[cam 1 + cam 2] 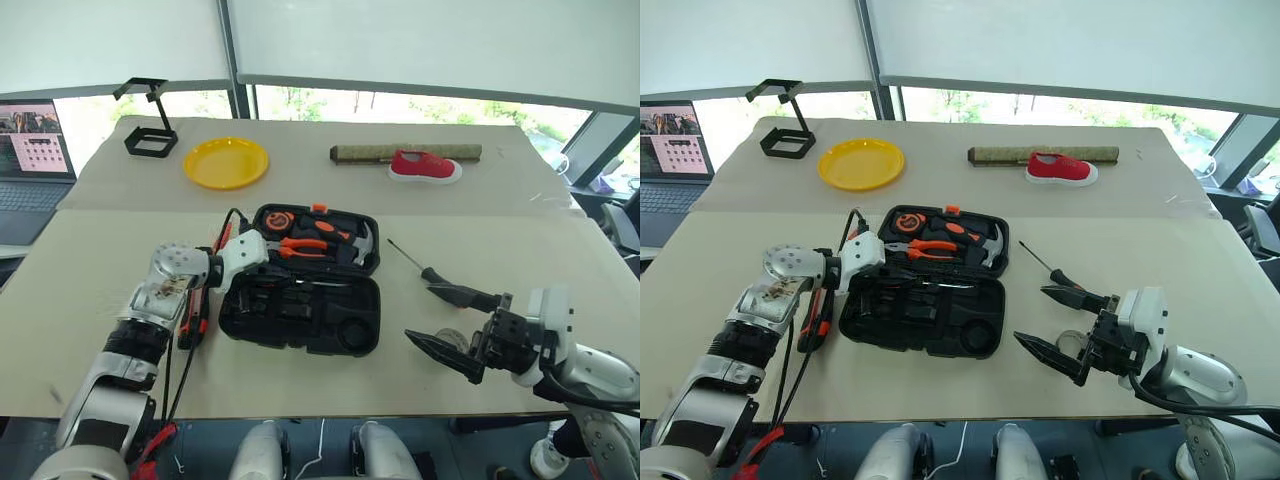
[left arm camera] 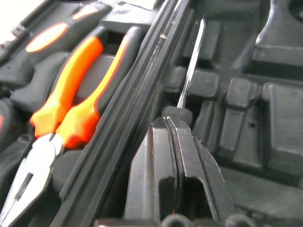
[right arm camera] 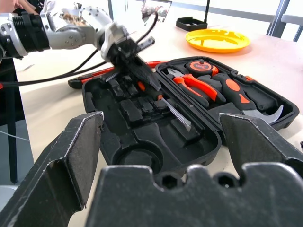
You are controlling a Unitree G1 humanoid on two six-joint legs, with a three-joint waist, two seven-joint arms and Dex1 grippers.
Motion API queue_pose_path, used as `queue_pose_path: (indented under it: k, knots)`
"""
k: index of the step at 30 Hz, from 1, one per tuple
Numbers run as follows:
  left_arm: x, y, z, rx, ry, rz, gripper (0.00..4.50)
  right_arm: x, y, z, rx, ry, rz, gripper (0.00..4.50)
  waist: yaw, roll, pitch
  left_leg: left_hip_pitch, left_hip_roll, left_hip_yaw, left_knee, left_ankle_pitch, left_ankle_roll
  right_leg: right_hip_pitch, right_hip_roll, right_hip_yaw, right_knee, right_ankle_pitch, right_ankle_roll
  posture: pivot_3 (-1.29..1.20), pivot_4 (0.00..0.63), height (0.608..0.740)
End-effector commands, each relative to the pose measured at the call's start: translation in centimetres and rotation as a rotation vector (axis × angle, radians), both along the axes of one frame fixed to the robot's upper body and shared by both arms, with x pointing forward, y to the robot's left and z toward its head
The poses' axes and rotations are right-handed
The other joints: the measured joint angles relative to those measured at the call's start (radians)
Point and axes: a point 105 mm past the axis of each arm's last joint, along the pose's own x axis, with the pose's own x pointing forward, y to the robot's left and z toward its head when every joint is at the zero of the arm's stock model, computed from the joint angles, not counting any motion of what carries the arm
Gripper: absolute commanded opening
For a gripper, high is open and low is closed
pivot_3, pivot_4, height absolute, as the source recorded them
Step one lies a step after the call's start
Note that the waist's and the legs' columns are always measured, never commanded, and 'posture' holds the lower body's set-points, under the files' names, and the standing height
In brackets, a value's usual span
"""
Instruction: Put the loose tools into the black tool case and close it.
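The robot's right gripper will close on the handle (image 1: 436,278) of the loose screwdriver lying on the table next to the black tool case.
The black tool case (image 1: 300,322) lies open at the table's middle. Its far half holds orange-handled pliers (image 1: 305,246), a hammer and a tape measure. My left gripper (image 3: 154,85) is shut over the near half. Its fingertips (image 2: 175,124) sit at the handle end of a screwdriver (image 3: 175,113) that lies in the moulded slots. Another screwdriver (image 1: 408,256) lies on the table right of the case. A long orange-and-black tool (image 1: 816,310) lies left of the case, under my left forearm. Near the front right edge, my right gripper (image 1: 1032,315) stands open with nothing between its fingers.
At the back stand a yellow plate (image 1: 226,162), a black wire-frame stand (image 1: 150,130), a red shoe (image 1: 425,165) and a long brown bar (image 1: 405,152). A laptop (image 1: 30,150) sits off the table's left side. A black cable runs along my left arm.
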Motion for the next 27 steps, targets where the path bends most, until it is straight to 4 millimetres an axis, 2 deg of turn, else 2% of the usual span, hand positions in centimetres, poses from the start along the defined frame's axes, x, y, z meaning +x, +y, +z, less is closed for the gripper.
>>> queue_pose_path:
  k: [1, 2, 4, 6, 7, 9, 14, 16, 18, 19, 22, 27]
  knots:
    - [-0.7, 0.2, -2.9, 0.046, 0.077, 0.056, 0.07, 0.1, -0.1, 1.0, 0.001, -0.065, 0.01, 4.5, 0.0, 0.003, -0.002, 0.001, 0.0, 0.0, 0.0, 0.0, 0.0, 0.001, 0.0, 0.0, 0.0, 0.0, 0.0, 0.0, 0.15, 0.74]
    - [-0.6, 0.2, -2.7, 0.033, 0.058, 0.064, 0.07, 0.1, -0.1, 1.1, 0.001, -0.067, 0.011, 4.5, 0.0, 0.004, -0.002, 0.002, 0.0, 0.001, -0.001, 0.0, 0.0, 0.001, 0.0, 0.001, 0.0, 0.0, 0.0, 0.0, 0.15, 0.74]
    - [-0.3, 0.3, 0.4, -0.114, -0.058, 0.084, 0.07, 0.1, -0.3, 1.5, 0.009, -0.101, 0.008, 4.5, -0.001, 0.004, -0.003, 0.005, 0.0, 0.001, -0.001, 0.0, 0.0, 0.004, 0.0, 0.001, 0.0, 0.0, 0.0, 0.0, 0.15, 0.74]
    - [-0.7, 1.7, 3.9, -0.296, -0.141, 0.137, 0.07, 0.0, -1.1, 2.1, 0.009, -0.153, -0.003, 4.5, -0.005, 0.004, -0.003, 0.005, 0.001, 0.001, -0.002, 0.0, 0.0, 0.003, 0.0, 0.002, 0.0, 0.0, 0.0, 0.0, 0.15, 0.74]
    - [-1.2, 2.9, 4.8, -0.342, -0.175, 0.165, 0.32, -0.2, -1.5, 2.1, 0.002, -0.168, -0.005, 4.5, -0.008, 0.003, -0.002, 0.003, 0.001, 0.001, -0.002, 0.0, 0.0, 0.001, 0.0, 0.002, 0.0, 0.0, 0.0, 0.0, 0.15, 0.74]
    - [-2.6, 5.9, 5.0, -0.362, -0.179, 0.242, 0.86, -0.6, -2.4, 1.9, -0.016, -0.189, -0.01, 4.5, -0.013, 0.002, -0.001, -0.001, 0.001, 0.001, -0.002, 0.0, 0.0, -0.005, 0.001, 0.003, 0.001, 0.0, -0.001, 0.0, 0.15, 0.74]
    - [-6.7, 13.9, 4.3, -0.328, -0.191, 0.54, 2.69, -1.5, -4.0, 0.7, -0.072, -0.234, -0.026, 4.5, -0.022, 0.003, -0.001, 0.003, 0.002, 0.002, -0.007, -0.001, 0.0, -0.004, 0.0, 0.004, 0.0, 0.0, -0.001, 0.0, 0.15, 0.74]
    - [-8.8, 16.5, 3.9, -0.312, -0.206, 0.641, 3.42, -1.4, -4.6, 0.5, -0.074, -0.25, -0.062, 4.5, -0.021, 0.003, -0.001, 0.003, 0.003, 0.003, -0.007, -0.002, 0.0, -0.003, -0.001, 0.004, 0.0, 0.0, -0.001, 0.0, 0.15, 0.74]
    - [-10.7, 18.0, 3.5, -0.303, -0.214, 0.681, 4.12, -1.5, -5.6, 0.4, -0.072, -0.246, -0.114, 4.5, -0.017, 0.003, -0.001, 0.003, 0.003, 0.004, -0.007, -0.002, 0.0, -0.003, -0.002, 0.004, -0.001, -0.001, 0.0, 0.0, 0.15, 0.74]
    - [-11.7, 18.5, 3.3, -0.303, -0.209, 0.69, 4.44, -1.7, -6.2, 0.2, -0.073, -0.234, -0.145, 4.5, -0.012, 0.002, 0.0, 0.004, 0.002, 0.004, -0.007, -0.002, 0.0, -0.003, -0.003, 0.004, -0.001, -0.001, 0.0, 0.0, 0.15, 0.74]
    - [-14.3, 18.2, 1.8, -0.289, -0.11, 0.632, 4.44, -3.2, -8.5, -1.1, -0.098, -0.16, -0.239, 4.5, 0.001, 0.002, -0.001, 0.005, 0.001, 0.004, -0.007, -0.002, 0.0, -0.004, -0.007, 0.001, -0.001, -0.006, -0.007, 0.0, 0.15, 0.74]
    - [-14.5, 16.2, 2.1, -0.28, -0.06, 0.478, 4.44, -4.5, -11.0, -2.7, -0.141, -0.109, -0.368, 4.5, 0.018, 0.003, -0.001, 0.006, 0.0, 0.004, -0.007, -0.007, -0.007, -0.004, -0.013, -0.003, -0.001, -0.008, -0.005, 0.0, 0.15, 0.74]
